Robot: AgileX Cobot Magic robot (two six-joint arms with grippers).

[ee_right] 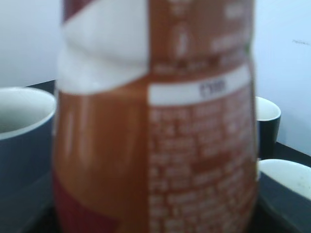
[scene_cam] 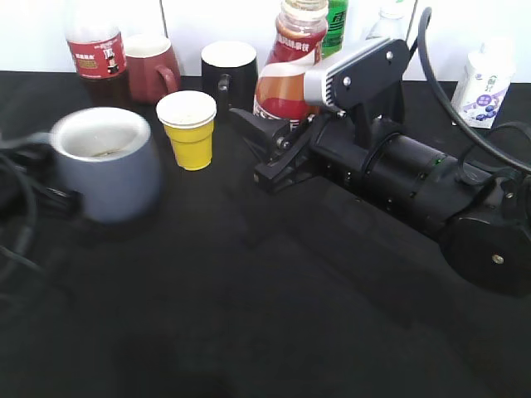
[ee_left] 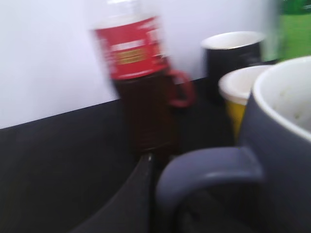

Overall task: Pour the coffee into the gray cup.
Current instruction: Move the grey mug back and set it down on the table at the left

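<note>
Next, the left gripper needs to set the gray cup down on the table, close beside the cola bottle (ee_left: 97, 127), on the bottle's side away from the dark-red mug; it's still too early to release the cup, which is in the air.
The coffee bottle (scene_cam: 288, 76), clear with a red-orange-white label, stands upright at the back middle. It fills the right wrist view (ee_right: 155, 126), blurred. My right gripper (scene_cam: 270, 145) is closed around its lower body; the jaws do not show in the wrist view. The gray cup (scene_cam: 108, 166) is in the air at the left, held by my left gripper, and also shows in the right wrist view (ee_right: 22, 141). In the left wrist view its handle (ee_left: 209, 170) lies right beside one dark finger of my left gripper (ee_left: 133, 199). The other finger is hidden.
A yellow paper cup (scene_cam: 189, 128) stands between the gray cup and the coffee bottle. Along the back are a cola bottle (scene_cam: 95, 46), a dark-red mug (scene_cam: 152, 70), a black mug (scene_cam: 230, 73), a green bottle (scene_cam: 335, 25) and a white bottle (scene_cam: 481, 83). The cables (scene_cam: 17, 207) at the left are those of my left gripper.
</note>
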